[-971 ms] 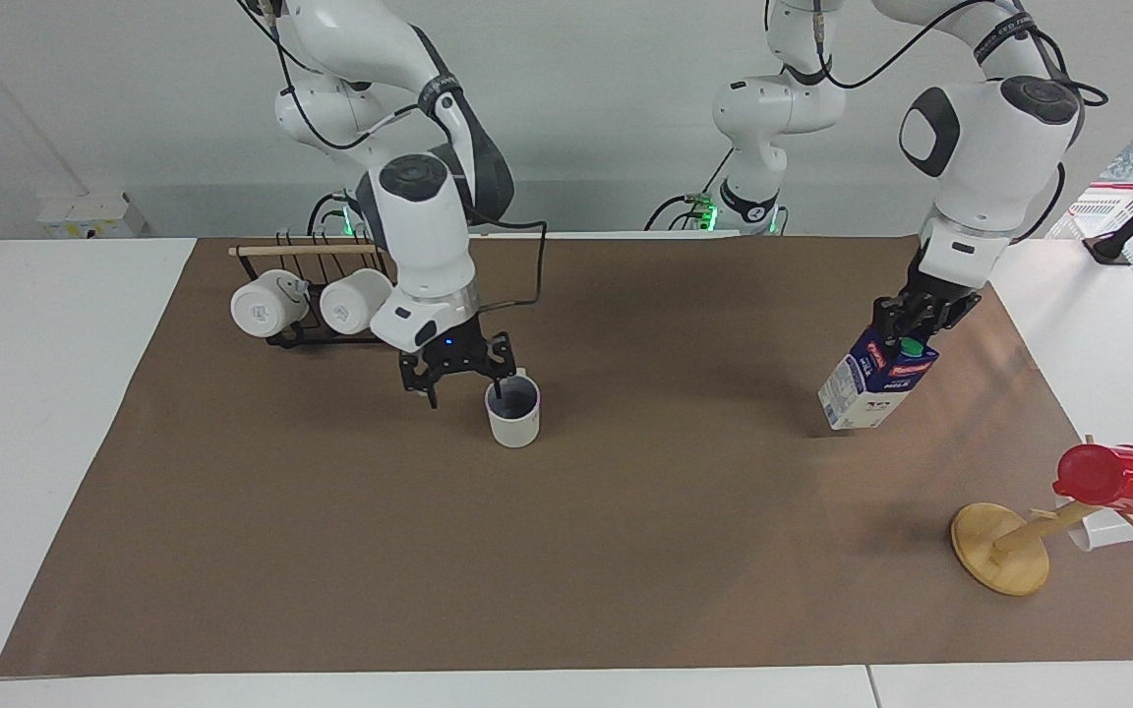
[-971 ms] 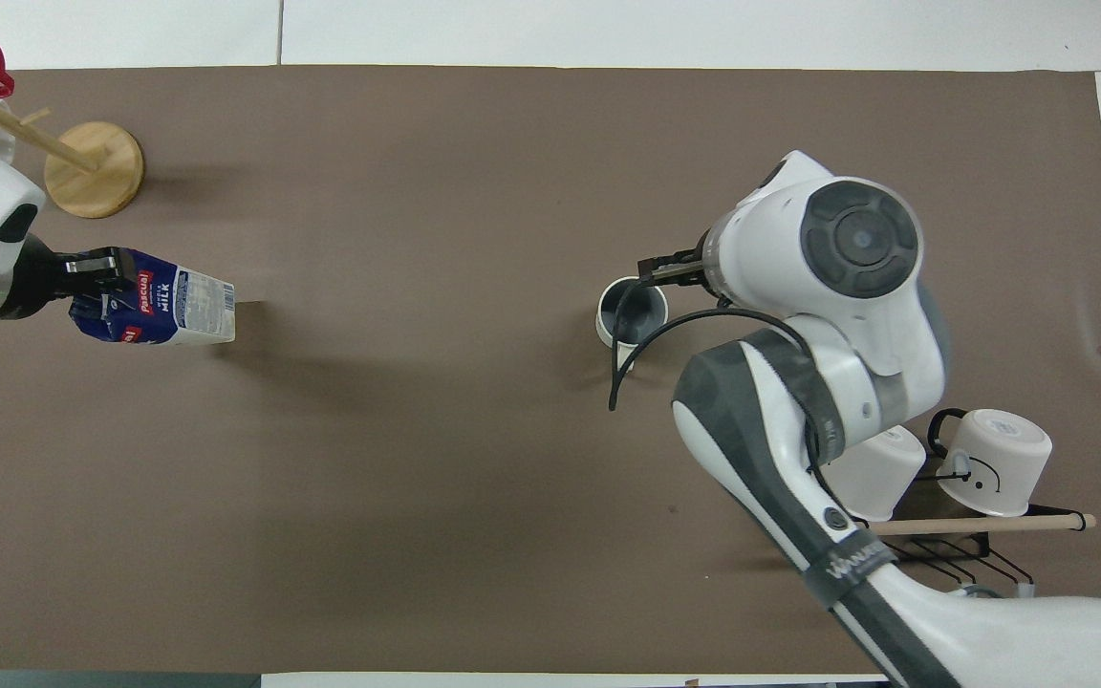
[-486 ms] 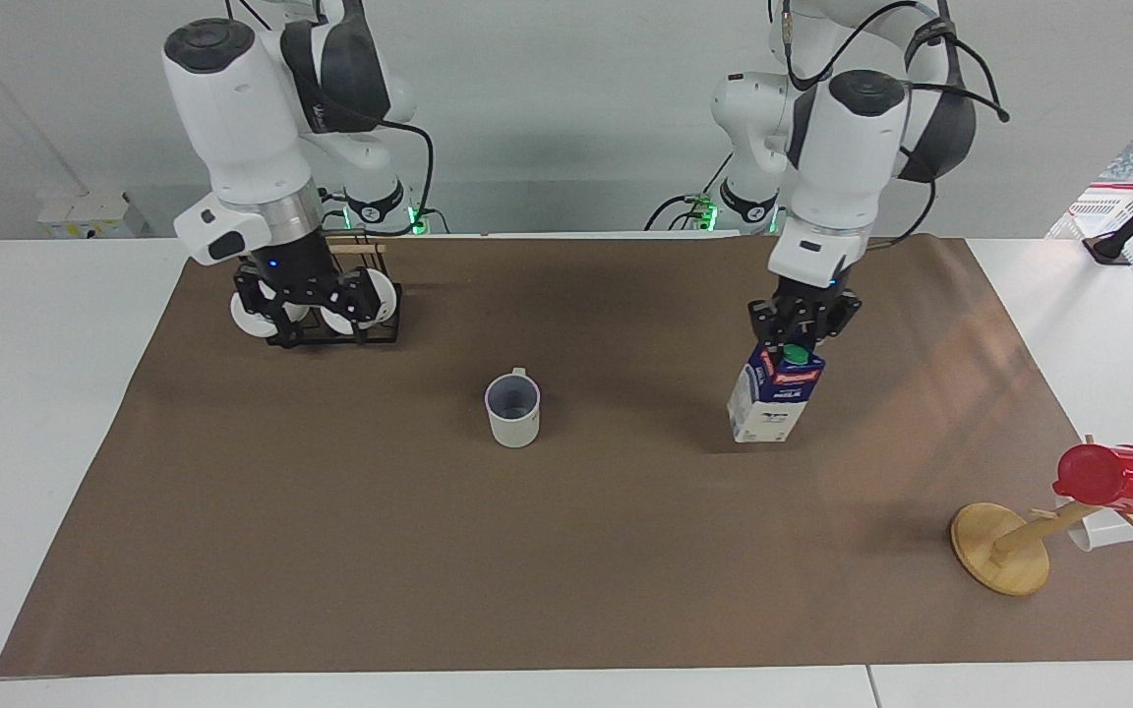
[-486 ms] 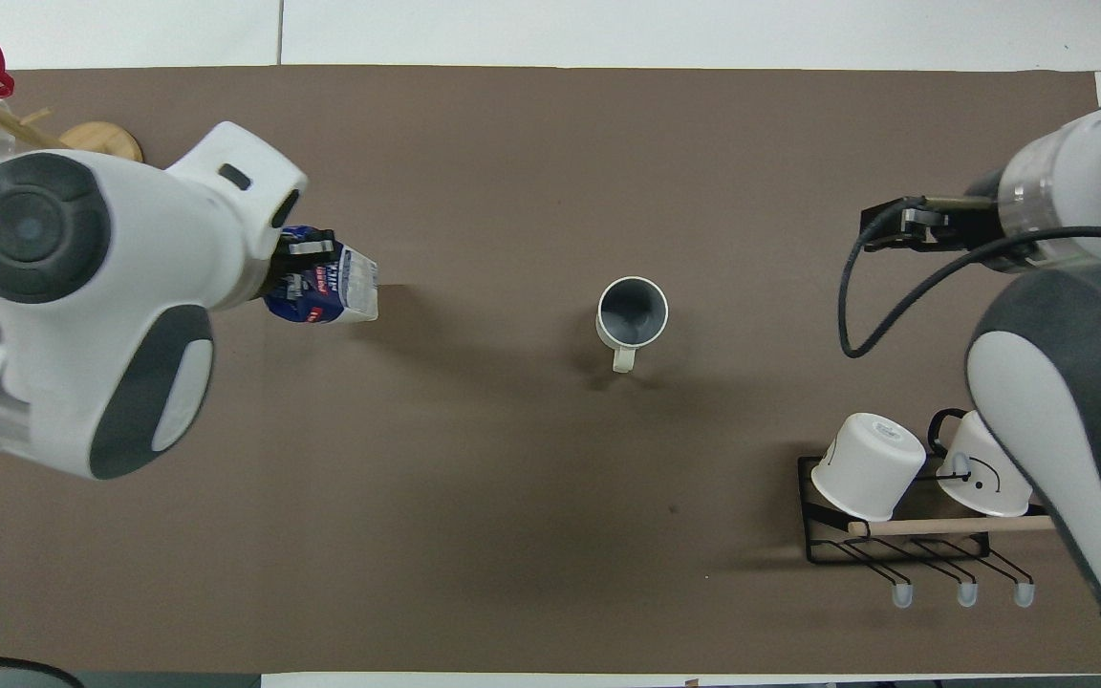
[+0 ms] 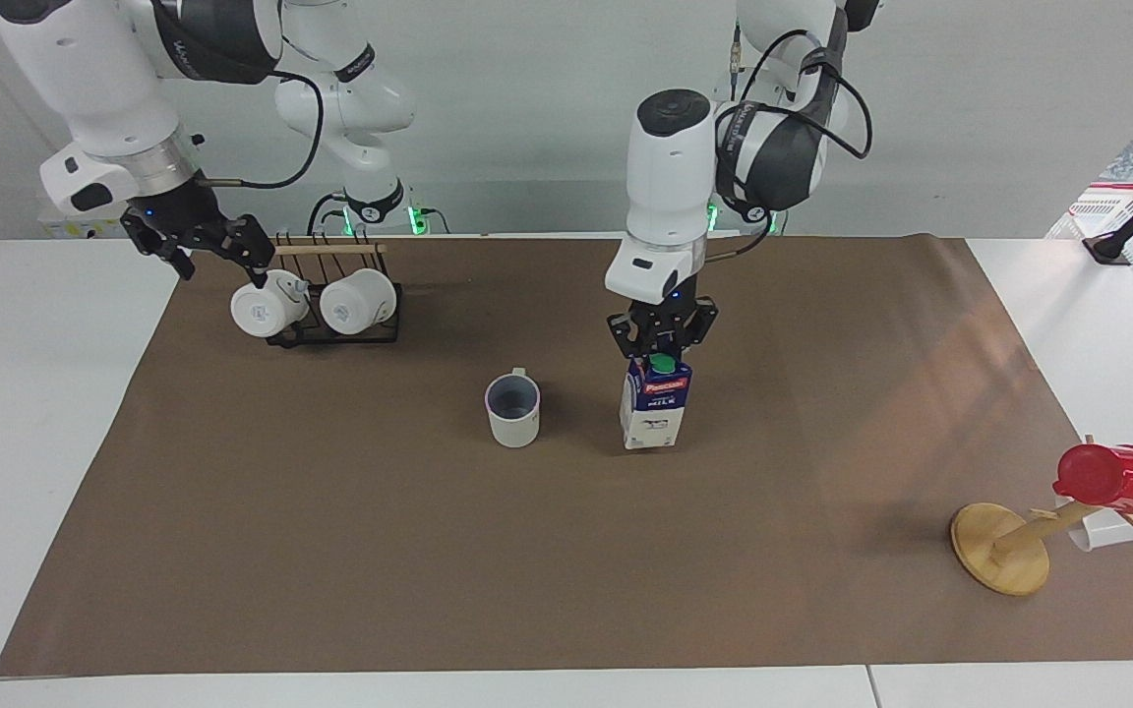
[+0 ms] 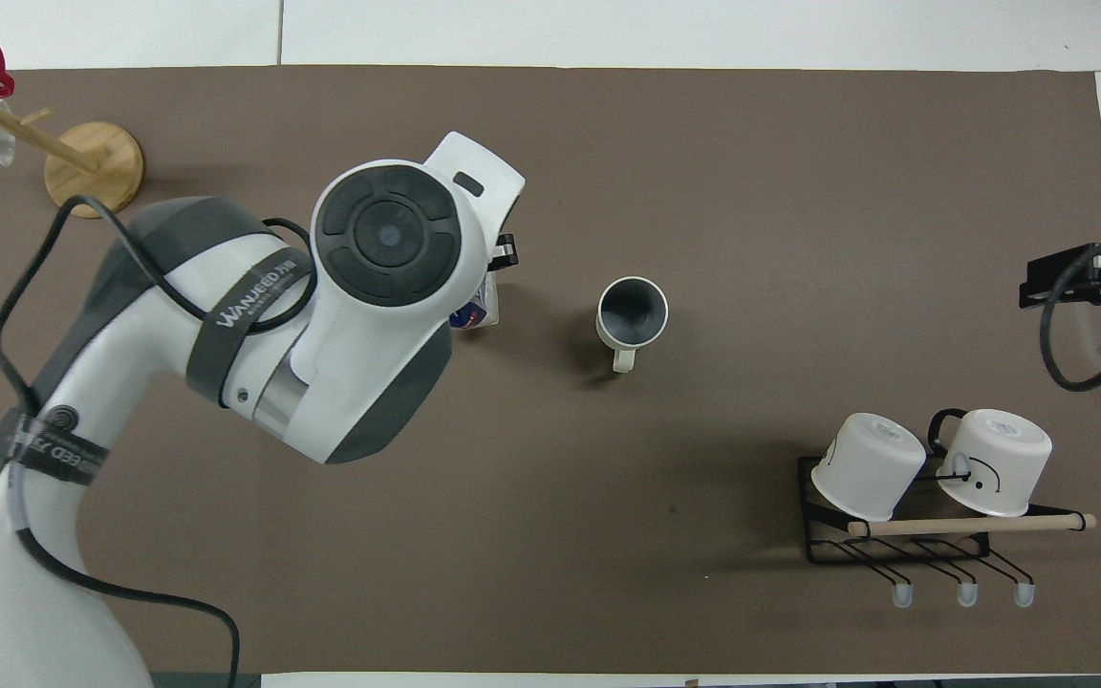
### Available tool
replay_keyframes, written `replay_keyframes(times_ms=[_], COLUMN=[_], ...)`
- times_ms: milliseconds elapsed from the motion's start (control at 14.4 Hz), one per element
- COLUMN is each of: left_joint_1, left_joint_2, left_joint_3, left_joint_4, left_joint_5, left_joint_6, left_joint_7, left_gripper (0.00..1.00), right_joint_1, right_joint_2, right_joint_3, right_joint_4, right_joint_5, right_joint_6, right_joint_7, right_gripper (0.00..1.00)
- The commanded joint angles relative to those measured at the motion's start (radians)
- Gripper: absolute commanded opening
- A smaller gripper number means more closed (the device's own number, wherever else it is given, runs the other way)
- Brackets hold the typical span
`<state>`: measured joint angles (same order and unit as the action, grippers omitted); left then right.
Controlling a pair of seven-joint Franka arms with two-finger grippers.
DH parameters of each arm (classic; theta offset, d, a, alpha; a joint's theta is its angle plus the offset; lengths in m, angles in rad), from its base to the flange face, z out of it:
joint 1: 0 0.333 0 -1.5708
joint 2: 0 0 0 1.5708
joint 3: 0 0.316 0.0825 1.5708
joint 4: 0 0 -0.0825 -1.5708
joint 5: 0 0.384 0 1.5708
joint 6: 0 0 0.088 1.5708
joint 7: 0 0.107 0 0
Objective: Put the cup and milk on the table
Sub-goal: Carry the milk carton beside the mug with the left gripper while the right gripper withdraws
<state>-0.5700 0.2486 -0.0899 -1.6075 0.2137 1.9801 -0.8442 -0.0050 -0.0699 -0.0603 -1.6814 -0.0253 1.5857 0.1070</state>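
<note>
I need to let go of the milk with my left gripper on the brown sheet [image 6: 542,333], close beside the off-white cup, toward the arm.
The off-white cup [image 5: 512,411] with a grey-blue inside stands upright on the brown sheet of the table [image 5: 566,570], near its middle; it also shows in the overhead view [image 6: 632,311]. The milk [image 5: 655,405] hangs just above the sheet beside the cup, toward the left arm's end. My left gripper [image 5: 662,346] is shut on the carton's top ridge from above. In the overhead view the left arm hides all but a sliver of the milk [image 6: 477,311]. My right gripper [image 5: 201,246] is open, empty and raised over the sheet's edge at the right arm's end [image 6: 1076,277].
A black wire rack [image 5: 330,334] holds two white mugs [image 5: 269,305], one with a black handle and a drawn face, nearer to the robots than the cup, toward the right arm's end. A wooden mug tree [image 5: 1004,551] with a red cup [image 5: 1112,477] stands at the left arm's end.
My left gripper carried the tilted milk toward the cup and brought it nearly upright over the sheet. My right gripper let go of the cup, rose and swung away past the rack.
</note>
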Motion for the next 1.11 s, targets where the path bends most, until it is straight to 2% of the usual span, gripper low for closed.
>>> replay_keyframes(times_ms=[0, 139, 486, 902, 971, 1040], left_joint_1=[-0.073, -0.109, -0.157, -0.151, -0.148, -0.148], left_joint_2=[0.052, 0.083, 0.121, 0.126, 0.127, 0.126], left_joint_3=[0.016, 0.016, 0.019, 0.021, 0.021, 0.021], left_joint_4=[0.06, 0.081, 0.109, 0.103, 0.091, 0.071], left_joint_5=[0.035, 0.035, 0.038, 0.056, 0.056, 0.062], left_joint_6=[-0.037, -0.033, -0.044, -0.014, 0.012, 0.028], left_joint_7=[-0.055, -0.082, -0.145, -0.162, -0.161, -0.157], left_gripper=[0.0, 0.0, 0.0, 0.0, 0.43, 0.99], right_joint_1=[-0.01, -0.013, -0.009, 0.035, 0.036, 0.034], right_joint_2=[0.086, 0.111, 0.114, 0.113, 0.113, 0.113], right_joint_3=[0.011, 0.01, 0.013, 0.034, 0.034, 0.034], right_joint_4=[0.231, 0.285, 0.279, 0.269, 0.269, 0.272], right_joint_5=[0.002, 0.005, 0.008, -0.008, -0.008, -0.007], right_joint_6=[-0.169, -0.204, -0.182, -0.147, -0.148, -0.157], right_joint_7=[-0.01, -0.012, -0.02, -0.047, -0.059, -0.065], right_gripper=[1.0, 1.0, 1.0, 1.0, 1.0, 1.0])
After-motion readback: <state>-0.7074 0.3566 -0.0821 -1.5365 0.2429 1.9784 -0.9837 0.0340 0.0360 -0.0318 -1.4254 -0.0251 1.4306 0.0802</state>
